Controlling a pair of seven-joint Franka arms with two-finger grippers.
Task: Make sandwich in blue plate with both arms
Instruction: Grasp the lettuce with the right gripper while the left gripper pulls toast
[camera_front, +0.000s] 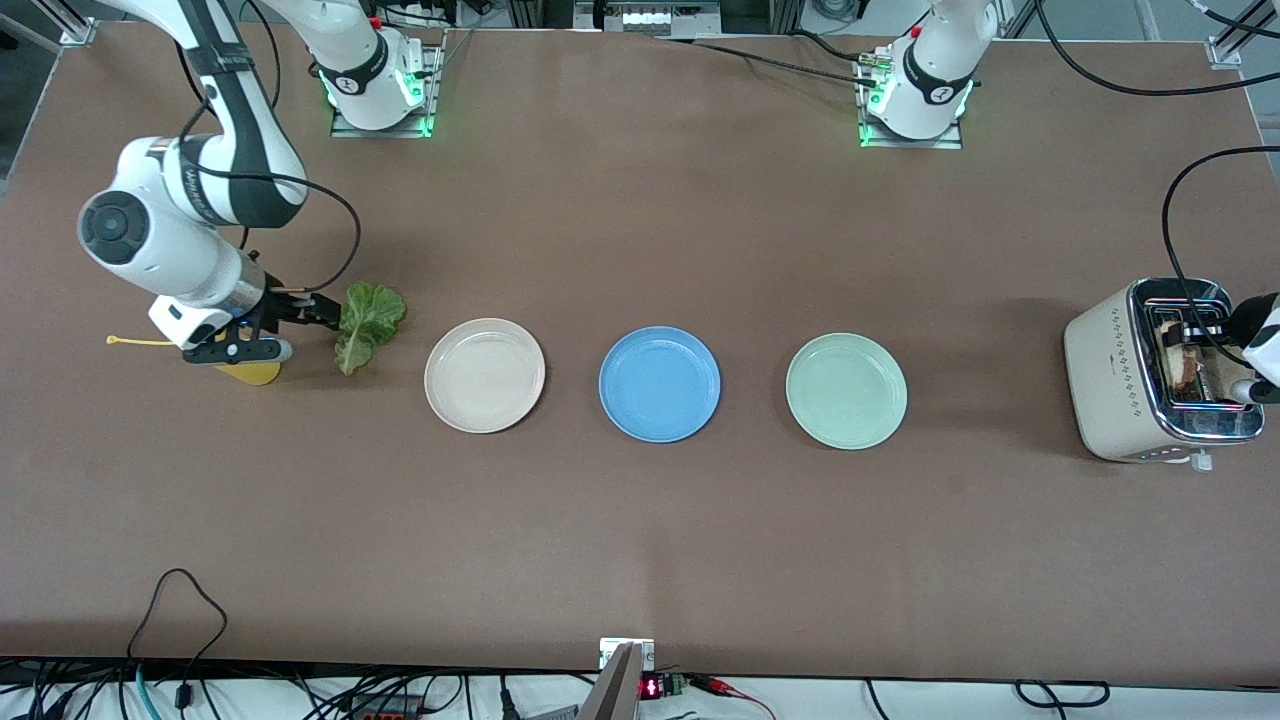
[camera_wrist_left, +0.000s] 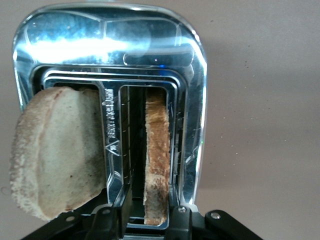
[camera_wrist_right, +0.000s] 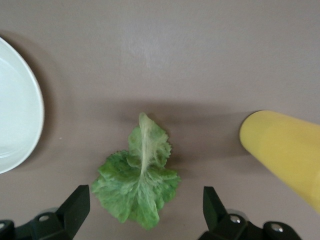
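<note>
The green lettuce leaf has a pale stem. Next, my right gripper should close on the pale stem (camera_front: 355, 341) (camera_wrist_right: 144, 159), toward the leaf's narrow end.
The blue plate (camera_front: 659, 383) is bare at the table's middle. A ruffled green lettuce leaf (camera_front: 368, 322) lies on the table toward the right arm's end. My right gripper (camera_front: 318, 316) is open just over the leaf's broad end; in the right wrist view the leaf (camera_wrist_right: 140, 177) lies between its fingers (camera_wrist_right: 75, 207). Two bread slices stand in the toaster (camera_front: 1160, 370). My left gripper (camera_front: 1245, 385) is over it. In the left wrist view its fingers (camera_wrist_left: 120, 212) straddle the upright slice (camera_wrist_left: 157, 150) with a gap on one side. The other slice (camera_wrist_left: 55, 155) leans out.
A cream-white plate (camera_front: 485, 375) and a pale green plate (camera_front: 846, 390) flank the blue one. A yellow object (camera_front: 250, 372) lies under the right arm's wrist, and it also shows beside the leaf in the right wrist view (camera_wrist_right: 285, 150). The left arm's cable runs over the toaster.
</note>
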